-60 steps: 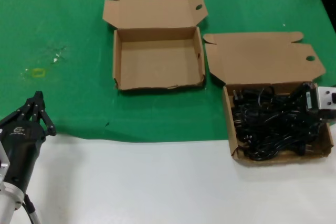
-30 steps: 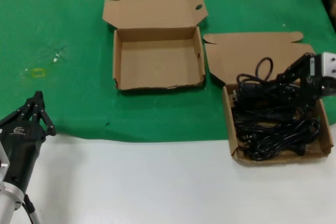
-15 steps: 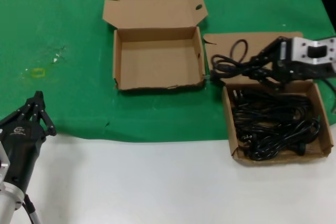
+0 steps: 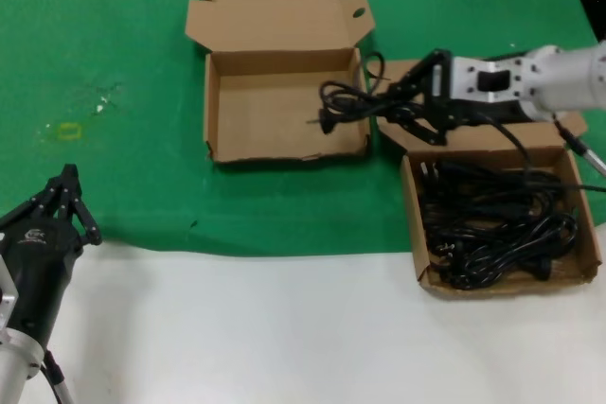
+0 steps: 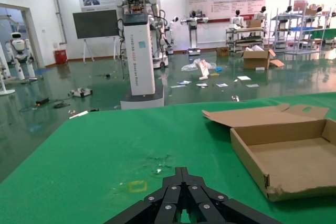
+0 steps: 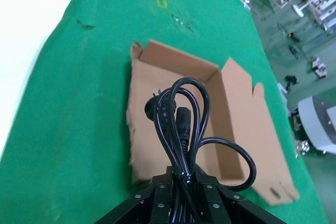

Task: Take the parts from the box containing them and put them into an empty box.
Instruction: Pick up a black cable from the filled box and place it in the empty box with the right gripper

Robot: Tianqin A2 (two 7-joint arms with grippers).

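Note:
Next, I let go of the coiled black cable, now held over the empty box's wall, with my right gripper on the bare middle of the empty box's bottom (image 4: 297,112) (image 6: 170,132).
The empty box (image 4: 275,111) lies open at the middle back of the green mat. To its right the box containing the parts (image 4: 414,234) holds a tangle of black power cables (image 4: 492,224). My right gripper (image 4: 393,101) is shut on one coiled black cable (image 4: 346,101), held in the air over the empty box's right wall, plug end toward the inside. The right wrist view shows that cable (image 6: 181,124) looping out of the shut gripper (image 6: 184,174) above the empty box (image 6: 144,140). My left gripper (image 4: 66,191) rests shut at the near left, holding nothing.
Both lids lie folded back flat on the mat (image 4: 133,167), the right box's lid (image 4: 473,139) under my right arm. White table (image 4: 284,328) runs along the front. A small yellow mark (image 4: 68,130) sits on the mat at the left.
My right gripper rose out of the right-hand box with one cable and carried it left, over that box's lid to the empty box's right wall. The left arm stayed still.

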